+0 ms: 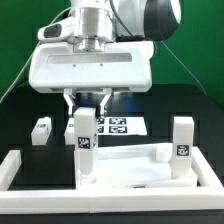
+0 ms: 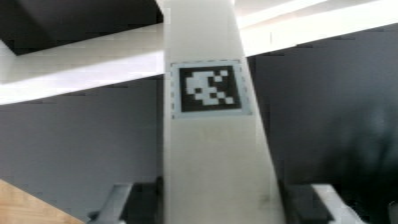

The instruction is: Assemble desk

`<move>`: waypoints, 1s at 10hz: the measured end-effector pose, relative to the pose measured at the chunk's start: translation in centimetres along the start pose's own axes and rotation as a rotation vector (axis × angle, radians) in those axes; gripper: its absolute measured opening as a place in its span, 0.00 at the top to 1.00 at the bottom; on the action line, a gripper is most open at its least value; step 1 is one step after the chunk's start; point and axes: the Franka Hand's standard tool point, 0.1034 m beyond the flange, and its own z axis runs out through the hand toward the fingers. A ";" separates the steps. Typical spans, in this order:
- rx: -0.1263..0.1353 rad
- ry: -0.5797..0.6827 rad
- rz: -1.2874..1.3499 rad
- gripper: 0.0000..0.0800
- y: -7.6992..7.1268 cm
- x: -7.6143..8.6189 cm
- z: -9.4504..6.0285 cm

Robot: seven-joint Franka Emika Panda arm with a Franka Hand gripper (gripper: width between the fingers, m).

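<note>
I need to release the tagged leg in the white desk top's corner [image 1: 87, 181] that is farther from my base, on the side where the loose legs lie.
The white desk top [image 1: 140, 172] lies flat at the front, a plain slab set against separate white border bars. One tagged leg [image 1: 86, 148] stands upright in its corner on the exterior view's left. My gripper [image 1: 87, 108] hangs straight above that leg, and its jaws are shut on the leg's upper end. A second leg [image 1: 182, 150] stands upright in the corner on the exterior view's right. In the wrist view the held leg [image 2: 215, 150] runs away from my gripper [image 2: 217, 208], with a grey finger [image 2: 118, 205] on either side. Part of the desk top [image 2: 80, 80] shows behind it.
A loose short leg [image 1: 41, 131] lies on the black table at the exterior view's left. The marker board [image 1: 118, 127] lies flat behind the desk top. White border bars [image 1: 18, 168] frame the work area on both sides.
</note>
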 end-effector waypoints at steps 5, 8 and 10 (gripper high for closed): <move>0.000 -0.006 -0.005 0.64 -0.2 -0.4 0.3; -0.014 -0.003 -0.011 0.64 0.1 -1.5 1.1; -0.017 -0.001 -0.009 0.64 0.3 -1.6 1.2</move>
